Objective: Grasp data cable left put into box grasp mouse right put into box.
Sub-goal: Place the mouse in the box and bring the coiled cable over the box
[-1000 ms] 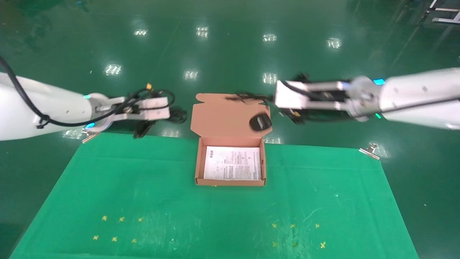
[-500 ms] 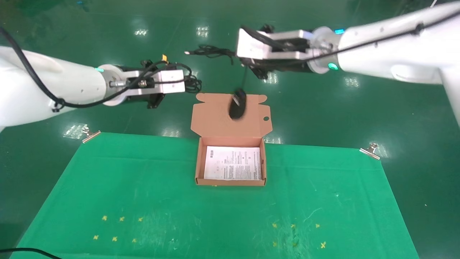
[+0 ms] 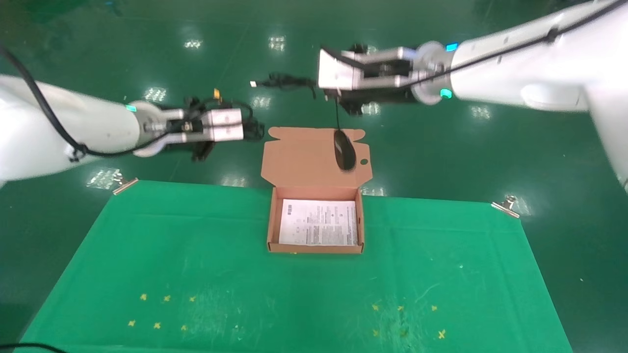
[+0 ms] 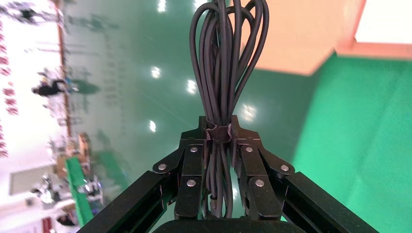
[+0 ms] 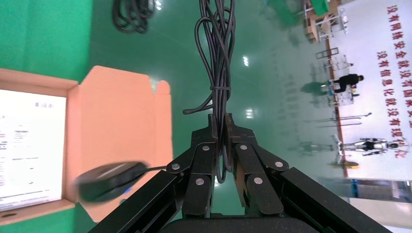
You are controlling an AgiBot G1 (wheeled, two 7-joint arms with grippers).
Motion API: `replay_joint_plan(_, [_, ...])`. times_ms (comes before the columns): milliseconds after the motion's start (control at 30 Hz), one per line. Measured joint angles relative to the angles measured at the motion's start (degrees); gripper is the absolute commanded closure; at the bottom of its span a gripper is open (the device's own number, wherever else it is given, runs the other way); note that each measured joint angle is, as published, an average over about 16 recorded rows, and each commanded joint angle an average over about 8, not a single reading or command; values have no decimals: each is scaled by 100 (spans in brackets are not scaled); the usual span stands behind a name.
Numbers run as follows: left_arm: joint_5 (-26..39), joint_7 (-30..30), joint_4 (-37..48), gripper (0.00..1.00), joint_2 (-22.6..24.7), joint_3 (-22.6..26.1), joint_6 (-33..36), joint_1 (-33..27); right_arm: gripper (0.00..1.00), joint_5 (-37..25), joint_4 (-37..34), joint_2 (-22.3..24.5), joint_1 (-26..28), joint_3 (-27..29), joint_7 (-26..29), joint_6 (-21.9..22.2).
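I need to let go of the mouse with my right gripper on the paper sheet at the box's front corner (image 3: 303, 236), opposite the hole in the lid.
The salmon-orange box (image 3: 269, 223) stands open at the far edge of the green mat, its holed lid (image 3: 304, 157) tipped back. My right gripper (image 3: 316, 83) hovers above the lid, shut on the gathered cord (image 5: 221, 58) of the mouse. The black mouse (image 3: 345, 149) dangles from that cord in front of the lid, and it also shows in the right wrist view as the mouse (image 5: 109, 182). Left of the lid, my left gripper (image 3: 249, 128) is shut on the bundled black data cable (image 4: 226, 58), clamped at its tie by the left gripper (image 4: 219, 132). The right gripper (image 5: 219, 121) pinches several cord strands.
A printed paper sheet (image 3: 318, 222) lies in the box's bottom. The green mat (image 3: 196, 274) is held by metal clips (image 3: 505, 205) at its far corners and carries small yellow crosses (image 3: 162, 311) near the front. Glossy green floor lies beyond.
My right arm rose and moved left, lifting the mouse by its cord; the mouse swung and now hangs over the lid's right side. My left gripper rose, then dipped, nearing the lid.
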Motion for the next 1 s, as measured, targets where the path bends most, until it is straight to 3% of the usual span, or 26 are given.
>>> replay_joint_plan(567, [419, -432, 1, 100, -248, 118, 456, 184, 100, -55, -200, -205, -570, -336, 93, 27])
replay_joint_plan(1000, [575, -615, -133, 100, -294, 131, 559, 220, 100, 452, -125, -309, -971, -905, 342, 160])
